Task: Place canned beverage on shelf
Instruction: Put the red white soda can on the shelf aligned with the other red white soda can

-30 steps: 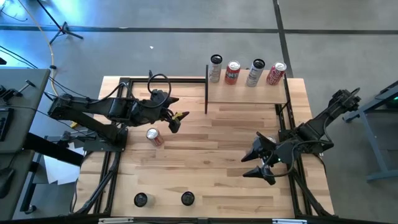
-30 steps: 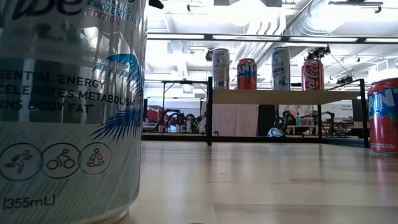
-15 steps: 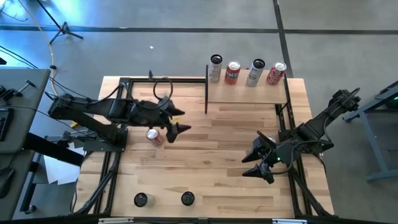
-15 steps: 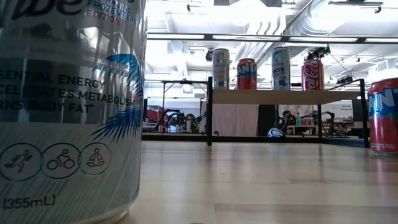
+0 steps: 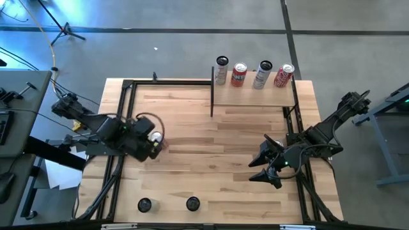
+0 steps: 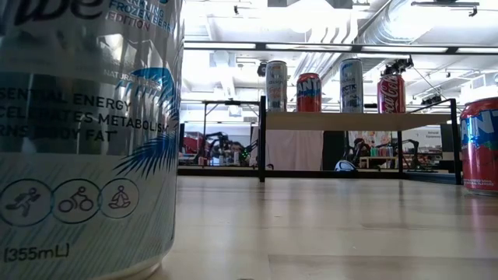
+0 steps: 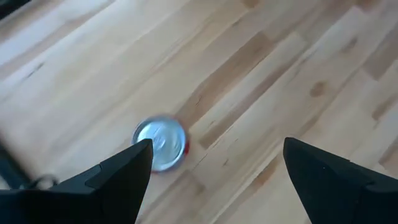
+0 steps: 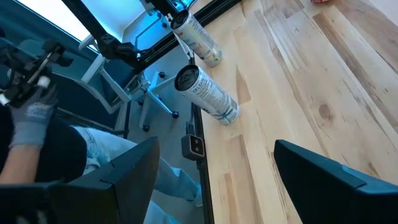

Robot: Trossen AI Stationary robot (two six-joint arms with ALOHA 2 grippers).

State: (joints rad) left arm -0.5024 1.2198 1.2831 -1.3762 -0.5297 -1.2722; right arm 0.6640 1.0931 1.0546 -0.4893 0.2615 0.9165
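Note:
Next, I lower my left gripper to the red can and close it around the can's body (image 5: 163,145) (image 7: 186,147), just below the silver top of the can.
A red can (image 5: 156,138) with a silver top (image 7: 160,143) stands upright on the tabletop at middle left. My left gripper (image 5: 151,144) is open above it, pointing down; in the left wrist view (image 7: 217,147) the can shows beside one fingertip, not between the two. The shelf (image 5: 252,96), a pale board on black uprights, stands at the far right and bears several upright cans (image 5: 239,74); it also shows in the low view (image 6: 358,120). My right gripper (image 5: 264,167) is open and empty over the table's right part.
Two cans (image 5: 145,204) (image 5: 192,203) stand at the near edge; one shows large in the low view (image 6: 85,132) (image 6: 481,144), and both show in the right wrist view (image 8: 206,94). A person's gloved hand (image 8: 31,115) shows beyond the table. Bare planks lie between the arms.
My left gripper has drawn back from the table's middle toward the left edge and a little nearer, and has tipped to point down over the red can. The can has stayed where it was.

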